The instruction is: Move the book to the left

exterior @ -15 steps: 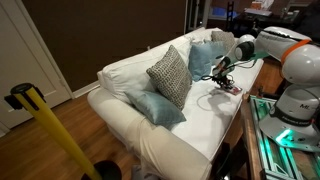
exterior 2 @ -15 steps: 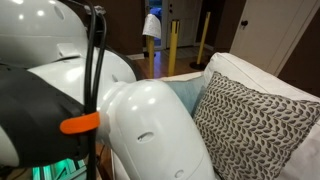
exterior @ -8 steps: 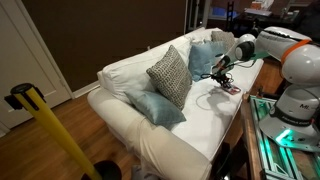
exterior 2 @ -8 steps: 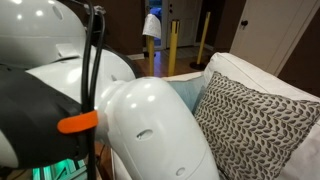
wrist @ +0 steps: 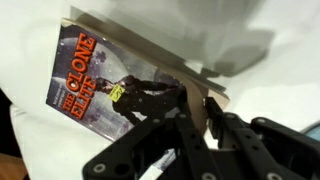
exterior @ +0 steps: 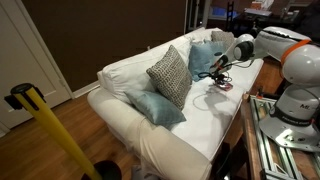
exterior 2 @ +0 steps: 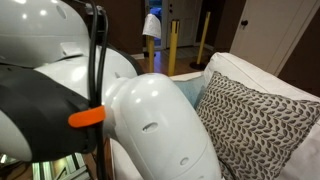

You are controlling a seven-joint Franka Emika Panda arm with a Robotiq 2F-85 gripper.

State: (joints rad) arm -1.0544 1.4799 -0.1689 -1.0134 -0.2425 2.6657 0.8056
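Note:
Next, I will lift the book, which still lies on the white sofa now, and let go of it on the seat (exterior: 197,102) in front of the grey patterned cushion.
The book (wrist: 105,85) has a dark grey cover with pale patches and red-orange title letters. In the wrist view it lies on the white sofa, beside a shadow. My gripper (wrist: 196,112) is shut on its right edge, fingers pinching the cover. In an exterior view the gripper (exterior: 219,72) holds the book (exterior: 224,85) on the sofa seat (exterior: 205,115) near the far end, by a light-blue pillow (exterior: 202,58). In an exterior view the robot arm (exterior 2: 150,120) hides the book.
A grey patterned cushion (exterior: 170,74) leans on the sofa back; it also shows in an exterior view (exterior 2: 250,125). Another light-blue pillow (exterior: 156,106) lies on the seat. A yellow post (exterior: 55,135) stands in front. A table edge (exterior: 262,120) runs beside the sofa.
The gripper has shut on the book, and the book still lies on the sofa seat. The arm has shifted in the close exterior view.

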